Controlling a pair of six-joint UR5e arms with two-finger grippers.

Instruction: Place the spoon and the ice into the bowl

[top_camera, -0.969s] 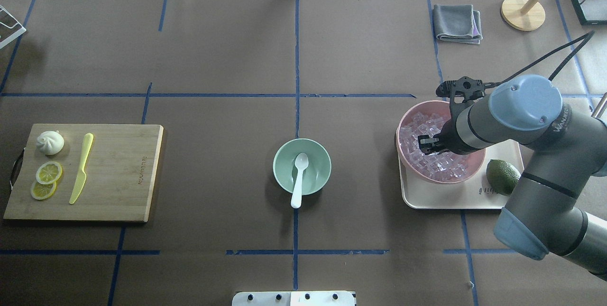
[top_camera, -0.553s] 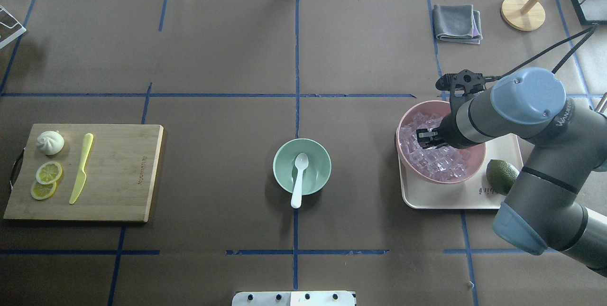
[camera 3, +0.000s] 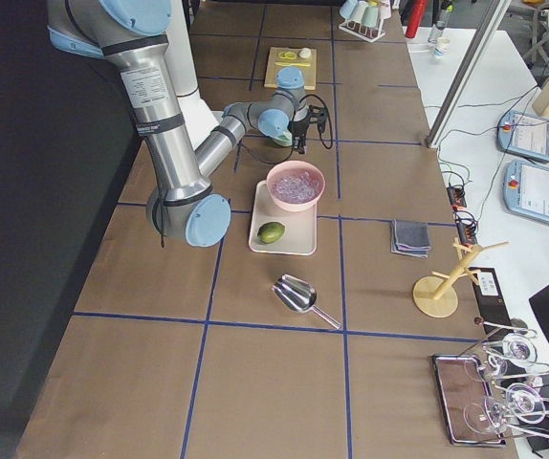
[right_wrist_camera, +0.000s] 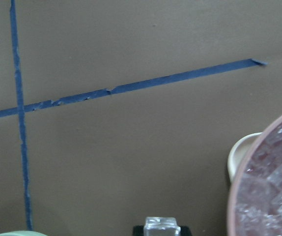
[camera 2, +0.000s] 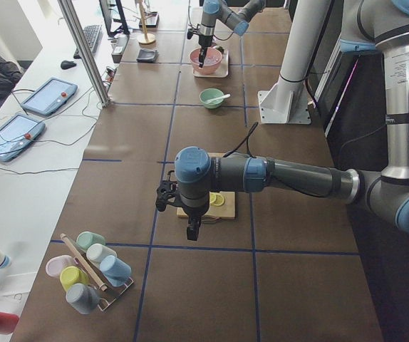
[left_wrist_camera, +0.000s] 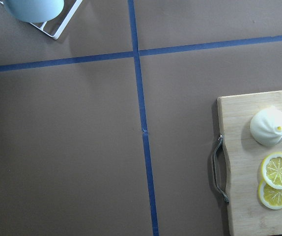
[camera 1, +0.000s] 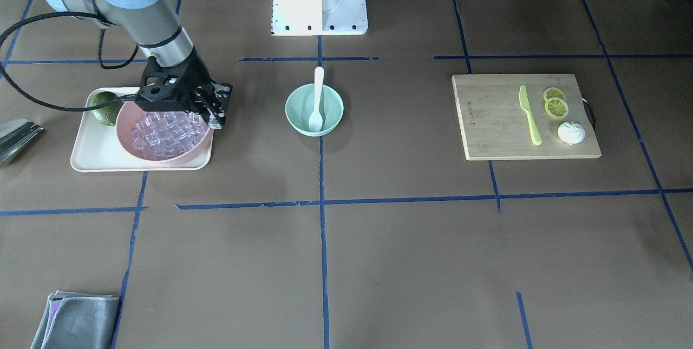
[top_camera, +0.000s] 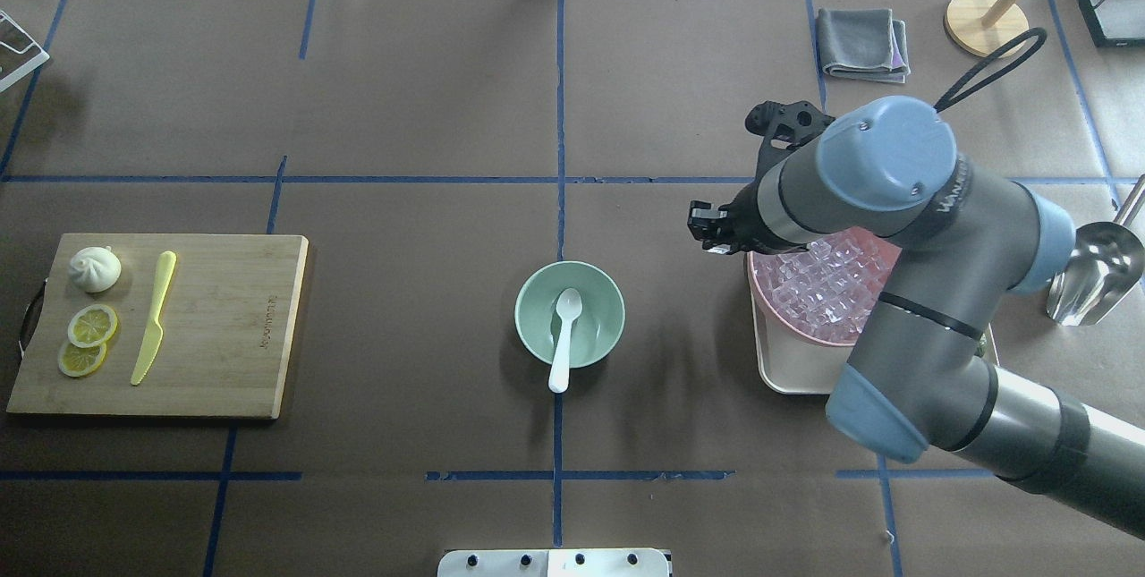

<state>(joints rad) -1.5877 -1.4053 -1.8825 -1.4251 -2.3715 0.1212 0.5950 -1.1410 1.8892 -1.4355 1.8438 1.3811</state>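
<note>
The robot's right gripper will release the ice cube in the mint-green bowl (camera 1: 319, 112) by the scoop end of the white spoon.
The white spoon (top_camera: 563, 337) lies in the mint-green bowl (top_camera: 537, 309) at the table's middle, its handle over the near rim; both also show in the front view, spoon (camera 1: 318, 94) and bowl (camera 1: 298, 110). Clear ice (top_camera: 827, 282) fills a pink bowl (camera 1: 122, 135). My right gripper (top_camera: 707, 233) hangs just left of the pink bowl, above the table, shut on one ice cube (right_wrist_camera: 161, 225). My left gripper (camera 2: 192, 229) shows only in the left side view, near the cutting board's end; I cannot tell whether it is open or shut.
The pink bowl stands on a cream tray (camera 1: 86, 159) with an avocado (camera 1: 103, 108). A metal scoop (top_camera: 1096, 273) lies at the right. A cutting board (top_camera: 224, 326) holds a yellow-green knife (top_camera: 152, 318), lemon slices and a bun. A grey cloth (top_camera: 863, 42) lies at the back.
My right gripper has risen out of the pink bowl's ice and moved left past its rim toward the mint-green bowl, with an ice cube between its fingers. Spoon and bowl have not moved.
</note>
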